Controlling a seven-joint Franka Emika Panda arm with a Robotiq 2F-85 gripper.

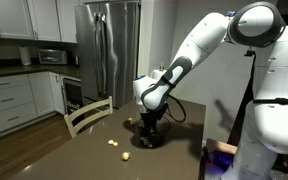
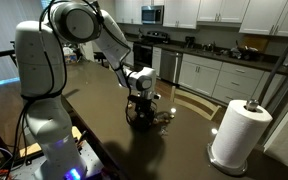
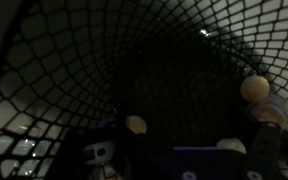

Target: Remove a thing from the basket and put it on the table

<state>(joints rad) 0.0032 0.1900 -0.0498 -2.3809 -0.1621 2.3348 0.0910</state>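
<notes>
My gripper is open down inside the mesh basket, so next I will lift my gripper straight up to bring it clear of the basket's rim.
The dark wire basket (image 1: 147, 137) stands on the dark brown table (image 1: 84, 160) and shows in both exterior views (image 2: 141, 116). My gripper (image 1: 149, 122) (image 2: 140, 100) reaches down into it. In the wrist view the basket's mesh (image 3: 104, 60) fills the frame. Small pale round things lie inside: one by my left finger (image 3: 135, 125), one at the right (image 3: 254, 88) and one low at the right (image 3: 231, 146). My gripper (image 3: 179, 140) looks open, with fingers dark and far apart at the bottom edge. It holds nothing that I can see.
A few small pale things (image 1: 112, 143) (image 1: 127, 155) lie on the table near the basket. A wooden chair (image 1: 87, 115) stands at the table's far side. A paper towel roll (image 2: 239, 132) stands on the table's corner. A steel fridge (image 1: 109, 45) and kitchen counters are behind.
</notes>
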